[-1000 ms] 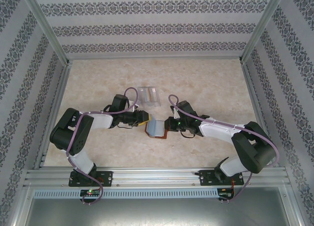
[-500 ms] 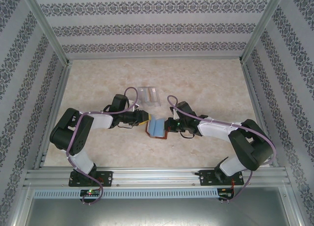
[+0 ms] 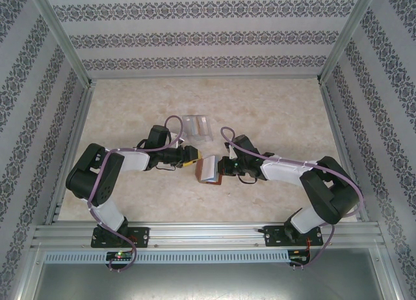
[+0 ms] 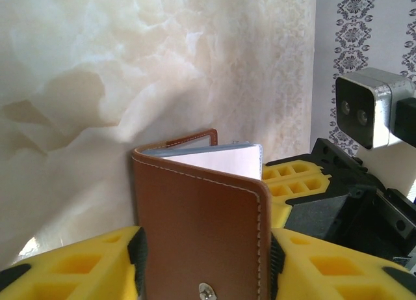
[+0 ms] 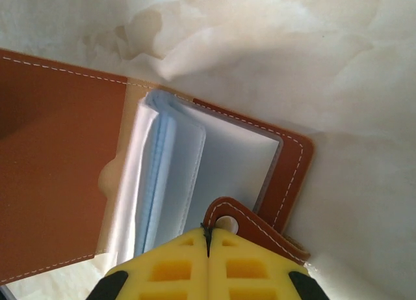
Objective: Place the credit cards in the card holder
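The card holder is half folded and its cover has my left gripper's fingers straddling its broad side, so I should close that gripper next and pinch the cover's stitched edge [image 4: 261, 238].
The reddish-brown card holder [image 3: 209, 170] stands half folded on the table between both arms. My left gripper [image 3: 194, 161] is open around one cover, a yellow pad at each side edge of the leather [image 4: 195, 215]. My right gripper [image 3: 221, 167] is shut at the clasp tab [image 5: 253, 225], fingertips together [image 5: 208, 231]. Inside, clear, bluish sleeves fan out. No cards show in the sleeves. The right gripper's yellow fingers [image 4: 296, 179] show behind the holder.
A transparent plastic case [image 3: 197, 127] lies just beyond the grippers toward the back. The pale marbled table [image 3: 273, 111] stretches open to the back and both sides. Metal frame rails and patterned walls bound it.
The holder's inner sleeves have tipped over toward the right gripper; its right cover still lies flat. The right gripper moved left with the tab; the blue inside has narrowed.
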You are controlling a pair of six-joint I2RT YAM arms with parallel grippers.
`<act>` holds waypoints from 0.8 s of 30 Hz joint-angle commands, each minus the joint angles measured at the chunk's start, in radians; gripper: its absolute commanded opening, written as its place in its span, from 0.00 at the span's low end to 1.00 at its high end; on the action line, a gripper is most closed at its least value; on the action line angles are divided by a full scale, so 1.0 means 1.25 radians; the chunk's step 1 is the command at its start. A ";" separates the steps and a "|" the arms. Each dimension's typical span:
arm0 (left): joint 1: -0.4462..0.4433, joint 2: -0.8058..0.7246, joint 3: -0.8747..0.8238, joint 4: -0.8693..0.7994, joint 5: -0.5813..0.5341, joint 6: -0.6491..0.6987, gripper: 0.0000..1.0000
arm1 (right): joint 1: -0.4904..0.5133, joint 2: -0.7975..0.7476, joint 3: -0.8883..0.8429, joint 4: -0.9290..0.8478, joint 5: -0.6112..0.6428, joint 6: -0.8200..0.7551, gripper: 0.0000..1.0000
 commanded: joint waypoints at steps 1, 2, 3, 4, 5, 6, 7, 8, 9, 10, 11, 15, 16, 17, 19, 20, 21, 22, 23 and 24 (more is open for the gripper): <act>0.003 0.006 -0.006 0.013 0.009 0.016 0.50 | -0.001 0.010 0.018 0.000 -0.007 0.008 0.00; 0.003 0.005 -0.007 0.013 0.009 0.017 0.52 | -0.001 0.009 0.021 0.000 -0.008 0.008 0.00; 0.003 0.003 -0.010 0.015 0.009 0.015 0.55 | 0.000 0.009 0.023 -0.002 -0.012 0.009 0.00; 0.004 0.001 -0.010 0.018 0.010 0.015 0.55 | 0.001 0.009 0.027 -0.004 -0.014 0.008 0.00; 0.004 0.002 -0.010 0.017 0.011 0.016 0.55 | 0.002 0.009 0.029 -0.008 -0.013 0.007 0.00; 0.003 0.002 -0.009 0.016 0.012 0.017 0.54 | 0.004 0.010 0.033 -0.012 -0.009 0.005 0.00; 0.004 0.002 -0.007 0.012 0.012 0.018 0.53 | 0.003 0.011 0.034 -0.014 -0.007 0.005 0.03; 0.003 0.003 -0.005 0.008 0.011 0.020 0.53 | 0.004 0.013 0.036 -0.013 -0.009 0.005 0.08; 0.003 0.003 -0.007 0.008 0.010 0.019 0.53 | 0.003 0.014 0.039 -0.013 -0.014 0.006 0.13; 0.003 0.003 -0.007 0.009 0.009 0.020 0.52 | 0.005 0.016 0.041 -0.012 -0.018 0.006 0.18; 0.003 0.005 -0.007 0.008 0.009 0.020 0.51 | 0.006 0.015 0.044 -0.012 -0.019 0.005 0.22; 0.003 0.013 -0.009 0.017 0.009 0.015 0.32 | 0.013 0.010 0.050 -0.016 -0.021 0.000 0.33; 0.004 0.016 -0.011 0.022 0.007 0.012 0.29 | 0.014 0.010 0.053 -0.017 -0.021 0.001 0.33; 0.004 0.020 -0.012 0.028 0.007 0.008 0.26 | 0.015 0.009 0.054 -0.017 -0.022 -0.001 0.34; 0.003 0.028 -0.012 0.041 0.006 -0.002 0.21 | 0.015 0.010 0.054 -0.019 -0.023 -0.002 0.37; 0.004 0.029 -0.013 0.045 0.006 -0.006 0.20 | 0.015 0.011 0.056 -0.020 -0.026 -0.003 0.39; 0.003 0.031 -0.013 0.048 0.006 -0.010 0.19 | 0.015 0.014 0.058 -0.021 -0.028 -0.004 0.41; 0.004 0.032 -0.015 0.052 0.004 -0.012 0.18 | 0.016 0.016 0.059 -0.023 -0.030 -0.007 0.42; 0.004 0.034 -0.015 0.054 0.004 -0.015 0.17 | 0.016 0.019 0.062 -0.026 -0.031 -0.010 0.44; 0.004 0.034 -0.014 0.056 0.004 -0.016 0.16 | 0.018 0.021 0.066 -0.032 -0.031 -0.014 0.46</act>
